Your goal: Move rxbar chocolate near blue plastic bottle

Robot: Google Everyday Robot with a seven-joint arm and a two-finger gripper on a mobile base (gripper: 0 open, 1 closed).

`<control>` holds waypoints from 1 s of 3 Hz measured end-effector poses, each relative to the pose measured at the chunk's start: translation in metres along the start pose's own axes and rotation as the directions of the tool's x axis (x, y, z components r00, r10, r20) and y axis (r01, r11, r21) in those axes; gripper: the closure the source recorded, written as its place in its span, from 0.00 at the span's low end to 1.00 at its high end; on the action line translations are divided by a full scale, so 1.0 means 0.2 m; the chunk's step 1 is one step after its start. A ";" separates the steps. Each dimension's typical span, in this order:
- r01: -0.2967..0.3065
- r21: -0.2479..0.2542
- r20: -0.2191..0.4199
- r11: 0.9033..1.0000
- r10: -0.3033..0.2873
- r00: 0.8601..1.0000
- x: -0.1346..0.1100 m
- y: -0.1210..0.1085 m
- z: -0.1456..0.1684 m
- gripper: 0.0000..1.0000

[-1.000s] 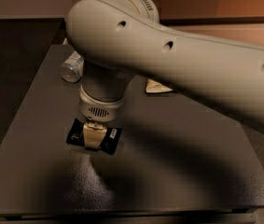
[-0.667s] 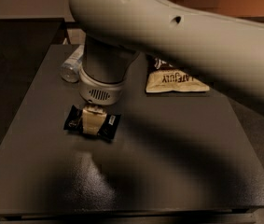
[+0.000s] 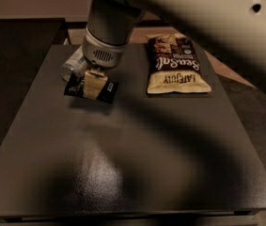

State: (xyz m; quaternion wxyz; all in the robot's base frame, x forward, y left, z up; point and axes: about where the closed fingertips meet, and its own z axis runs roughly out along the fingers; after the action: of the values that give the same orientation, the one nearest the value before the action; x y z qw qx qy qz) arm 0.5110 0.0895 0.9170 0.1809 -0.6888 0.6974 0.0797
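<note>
My gripper should release the rxbar chocolate between the blue plastic bottle and the chip bag (image 3: pixel 108 72), next to the bottle.
The rxbar chocolate (image 3: pixel 108 92), a small flat black bar, is at the back left of the dark table (image 3: pixel 123 168). My gripper (image 3: pixel 95 84) comes down from above and is shut across the bar's middle, with a tan finger (image 3: pixel 96 81) over it. The bar hangs above the table. The blue plastic bottle (image 3: pixel 73 66) lies just behind and left of the bar, a few centimetres away, partly hidden by my wrist (image 3: pixel 105 36).
A brown-and-cream chip bag (image 3: pixel 176 65) lies at the back right of the table. My large pale arm (image 3: pixel 207 18) crosses the top right of the view. The table's left edge drops to a dark floor.
My gripper has moved away from the table's middle toward the back left, carrying the bar with it, so the bar is now right beside the bottle.
</note>
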 end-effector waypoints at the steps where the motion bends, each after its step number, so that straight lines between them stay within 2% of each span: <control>1: -0.017 0.034 0.026 0.999 0.016 1.000 0.01 -0.23 0.00 1.00; 3: -0.055 0.071 0.056 0.996 0.051 0.997 0.11 -0.55 0.10 1.00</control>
State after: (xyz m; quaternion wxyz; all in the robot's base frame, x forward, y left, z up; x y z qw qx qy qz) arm 0.6224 0.0720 0.9061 0.2225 -0.6605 0.7129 0.0780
